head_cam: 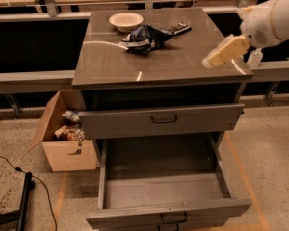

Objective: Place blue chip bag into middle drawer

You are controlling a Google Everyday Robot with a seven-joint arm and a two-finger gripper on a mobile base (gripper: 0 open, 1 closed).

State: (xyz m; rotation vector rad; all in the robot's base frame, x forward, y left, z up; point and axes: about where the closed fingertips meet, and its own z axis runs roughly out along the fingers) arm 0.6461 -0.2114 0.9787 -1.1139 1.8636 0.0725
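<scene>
The gripper closes next on the end of the blue chip bag (164, 33) nearest the small flat black device.
The blue chip bag (145, 37) lies crumpled on the grey cabinet's tabletop (183, 61), toward the back, between the cream bowl (126, 20) and a small flat black device (179, 29). The middle drawer (161, 182) is pulled far out and its inside is bare; its front with the dark handle (173, 219) is at the bottom of the view. The top-tier drawer (164, 120) above it stands slightly out. My gripper (222, 53), cream coloured on a white arm (274, 17), hovers over the tabletop's right edge, well to the right of the bag and holding nothing.
An open cardboard box (67, 141) with packets stands on the floor left of the cabinet. A black cable and bar (24, 201) lie at the bottom left. A metal rail (29, 78) and benches run behind the cabinet.
</scene>
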